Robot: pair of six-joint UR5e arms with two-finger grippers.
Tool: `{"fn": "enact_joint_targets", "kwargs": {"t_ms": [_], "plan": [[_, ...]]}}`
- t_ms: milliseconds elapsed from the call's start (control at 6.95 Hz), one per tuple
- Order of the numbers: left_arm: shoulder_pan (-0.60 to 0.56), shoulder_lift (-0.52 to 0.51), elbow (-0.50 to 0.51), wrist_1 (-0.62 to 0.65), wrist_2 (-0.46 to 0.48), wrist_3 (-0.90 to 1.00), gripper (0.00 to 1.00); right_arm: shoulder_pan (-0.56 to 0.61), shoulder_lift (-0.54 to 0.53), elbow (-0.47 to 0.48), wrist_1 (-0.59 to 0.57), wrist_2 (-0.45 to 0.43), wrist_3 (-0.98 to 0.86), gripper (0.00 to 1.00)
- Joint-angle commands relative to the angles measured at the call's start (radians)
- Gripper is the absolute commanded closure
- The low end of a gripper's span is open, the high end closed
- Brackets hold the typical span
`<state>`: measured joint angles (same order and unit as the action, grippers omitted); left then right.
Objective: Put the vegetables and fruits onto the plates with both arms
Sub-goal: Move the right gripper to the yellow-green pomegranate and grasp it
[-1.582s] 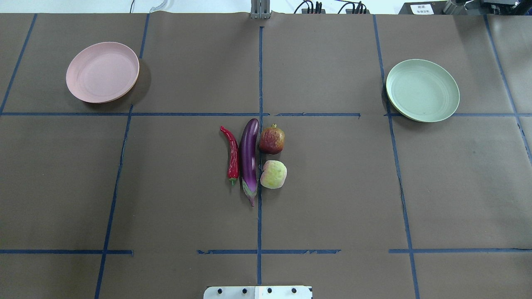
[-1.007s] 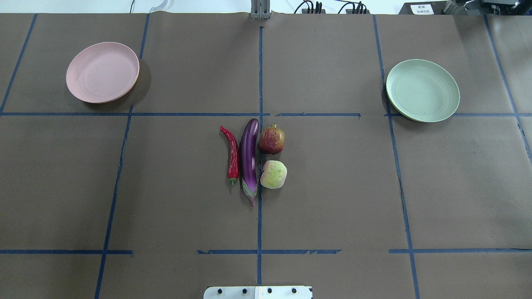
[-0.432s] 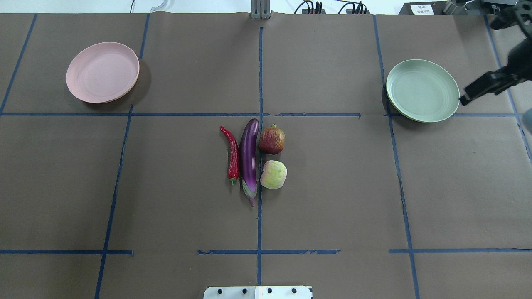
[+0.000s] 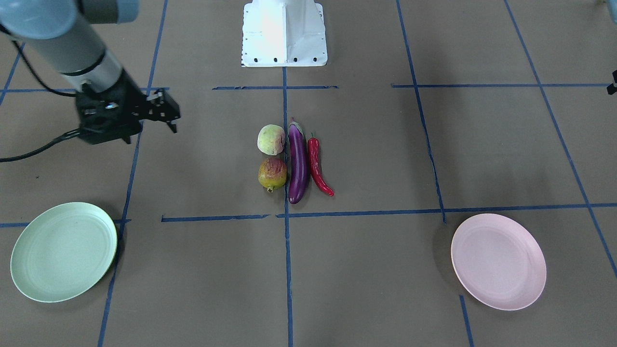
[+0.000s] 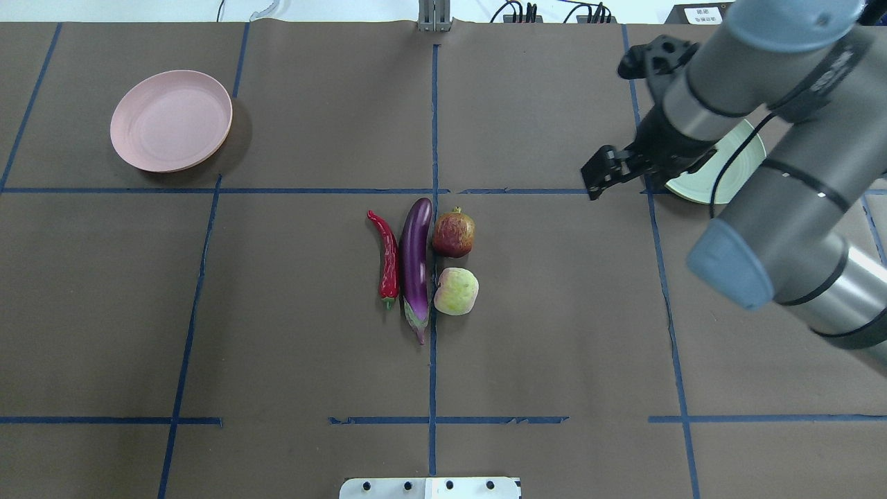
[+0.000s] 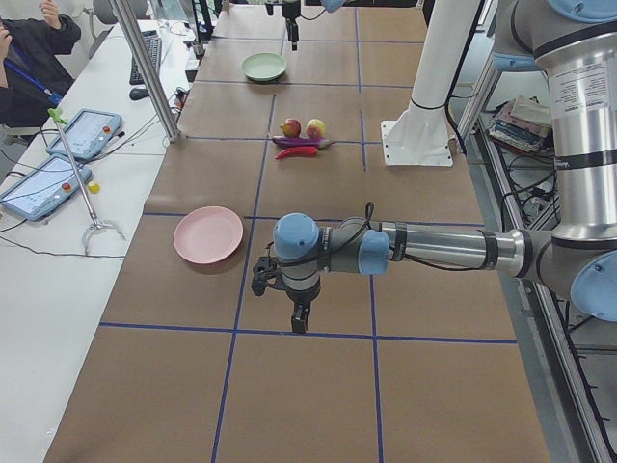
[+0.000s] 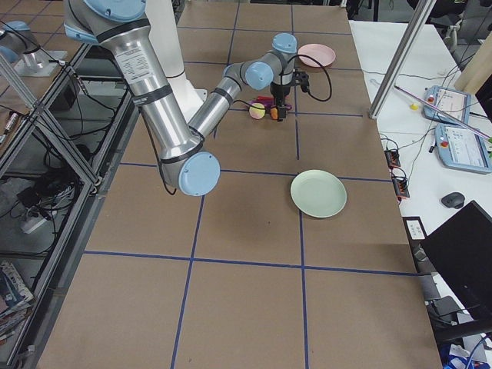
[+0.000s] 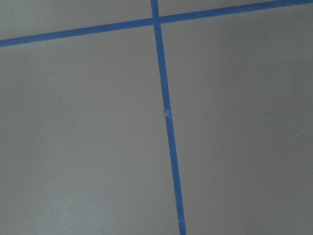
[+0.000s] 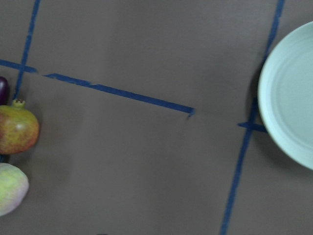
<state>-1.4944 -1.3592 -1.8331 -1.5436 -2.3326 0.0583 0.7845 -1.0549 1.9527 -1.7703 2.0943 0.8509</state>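
The middle of the pale green-cream fruit [image 4: 271,140] [image 9: 11,189], beside the red and yellow-green fruit, should be gripped next by my right gripper.
The purple eggplant [image 5: 416,263] lies at the table's middle, with the red chili [image 5: 388,260] on its left. On its right are the red and yellow-green fruit [image 5: 454,234] and the pale green-cream fruit [image 5: 456,291]. The pink plate [image 5: 171,121] sits empty at the far left. The mint green plate [image 5: 745,163] sits at the far right, mostly hidden under my right arm. My right gripper [image 5: 594,180] hangs open and empty above the table, between the green plate and the fruits. My left gripper [image 6: 300,323] hovers near the table's left end. I cannot tell whether it is open.
The white base block [image 4: 284,33] stands at the robot's edge of the table. Blue tape lines cross the brown cover. In the front-facing view the green plate [image 4: 63,251] and pink plate [image 4: 499,261] both show empty. Operators' tablets lie on a side bench [image 6: 82,135].
My right arm has swung in from the right edge, over the green plate, toward the middle. The vegetables, fruits and plates have not moved.
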Motion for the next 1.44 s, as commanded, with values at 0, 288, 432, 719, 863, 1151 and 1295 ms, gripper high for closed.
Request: {"fn": "enact_joint_targets", "kwargs": {"t_ms": [0,288,432,719,863,1151,1295], "plan": [[0.000,0.000,0.000,-0.001,-0.001,0.000,0.00,-0.225,0.132,-0.038,0.000,-0.249,0.325,0.00],[0.000,0.000,0.000,0.000,-0.001,0.000,0.00,-0.330,0.177,-0.168,0.146,-0.402,0.483,0.00],[0.000,0.000,0.002,0.000,-0.001,0.000,0.00,-0.356,0.180,-0.229,0.208,-0.448,0.493,0.00],[0.002,0.000,0.003,0.000,-0.001,0.000,0.00,-0.390,0.187,-0.271,0.210,-0.482,0.508,0.01],[0.002,0.000,0.006,-0.004,-0.001,-0.002,0.00,-0.407,0.194,-0.305,0.213,-0.500,0.510,0.01],[0.002,0.000,0.009,-0.004,-0.001,-0.002,0.00,-0.418,0.222,-0.362,0.215,-0.505,0.510,0.06],[0.002,0.000,0.009,-0.004,-0.001,-0.002,0.00,-0.421,0.222,-0.364,0.215,-0.505,0.511,0.28]]}}
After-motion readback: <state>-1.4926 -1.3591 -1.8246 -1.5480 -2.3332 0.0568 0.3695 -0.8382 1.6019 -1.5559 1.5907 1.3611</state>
